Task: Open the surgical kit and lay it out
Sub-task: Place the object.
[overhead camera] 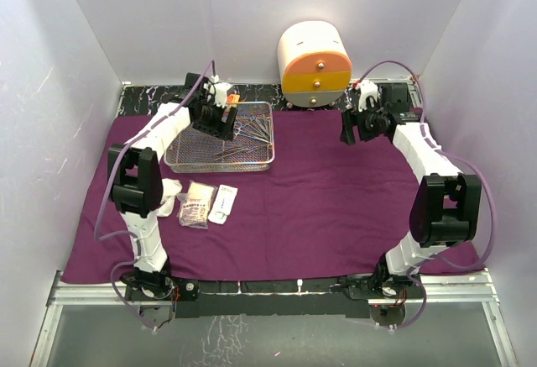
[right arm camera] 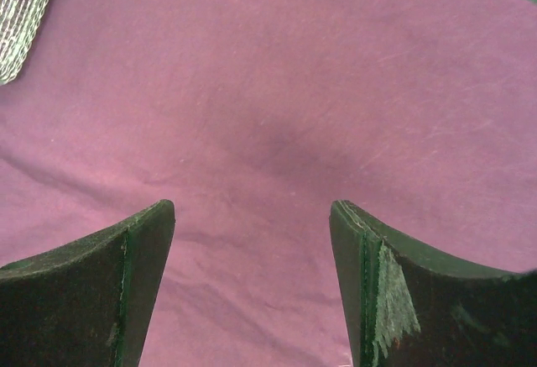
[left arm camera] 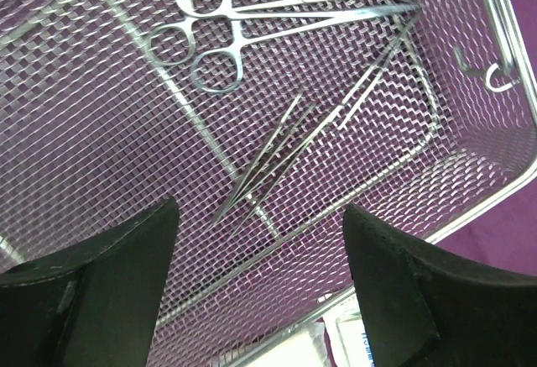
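The robot's left gripper should next close on the bunched thin tweezers where they cross the thick wire in the tray's bottom point(overhead camera: 222, 154) point(left arm camera: 241, 189).
The purple cloth point(overhead camera: 336, 207) lies spread over the table. The silver wire-mesh tray point(overhead camera: 192, 164) sits on it at the back left. Ring-handled forceps point(left arm camera: 210, 27) and thin tweezers point(left arm camera: 277, 153) lie inside the tray. My left gripper point(left arm camera: 260, 216) hangs open and empty well above the tray floor, near the tweezers; it also shows in the top view point(overhead camera: 220, 123). My right gripper point(right arm camera: 252, 212) is open and empty over bare cloth at the back right point(overhead camera: 352, 132). White gauze wads point(overhead camera: 170, 192) and small flat packets point(overhead camera: 210, 203) lie in front of the tray.
A rounded white-and-orange drawer cabinet point(overhead camera: 314, 65) stands at the back centre, behind the cloth. White walls close in the left, back and right sides. A corner of the tray point(right arm camera: 21, 14) shows at the upper left of the right wrist view.
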Action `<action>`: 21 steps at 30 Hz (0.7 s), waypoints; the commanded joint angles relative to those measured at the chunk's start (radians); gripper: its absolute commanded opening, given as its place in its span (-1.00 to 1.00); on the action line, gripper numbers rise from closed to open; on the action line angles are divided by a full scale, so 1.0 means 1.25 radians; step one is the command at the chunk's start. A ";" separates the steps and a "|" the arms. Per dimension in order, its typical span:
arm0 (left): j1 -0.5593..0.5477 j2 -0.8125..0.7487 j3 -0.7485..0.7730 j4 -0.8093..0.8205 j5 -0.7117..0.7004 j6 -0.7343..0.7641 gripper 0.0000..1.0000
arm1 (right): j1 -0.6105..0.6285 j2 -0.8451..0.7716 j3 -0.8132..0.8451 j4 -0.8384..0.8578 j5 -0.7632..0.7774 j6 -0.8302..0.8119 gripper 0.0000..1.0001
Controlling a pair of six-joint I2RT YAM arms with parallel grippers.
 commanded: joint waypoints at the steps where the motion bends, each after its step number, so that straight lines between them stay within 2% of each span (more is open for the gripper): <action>1: -0.003 0.033 0.071 -0.037 0.158 0.107 0.51 | 0.001 -0.021 -0.041 0.046 -0.068 0.014 0.46; 5: -0.012 0.082 0.108 -0.086 0.156 0.195 0.38 | 0.002 -0.027 -0.063 0.051 -0.088 0.008 0.45; 12: -0.036 0.130 0.124 -0.130 0.067 0.311 0.17 | 0.002 -0.012 -0.071 0.048 -0.118 0.005 0.44; 21: -0.042 0.166 0.097 -0.172 0.024 0.405 0.10 | 0.001 -0.002 -0.070 0.038 -0.116 -0.006 0.42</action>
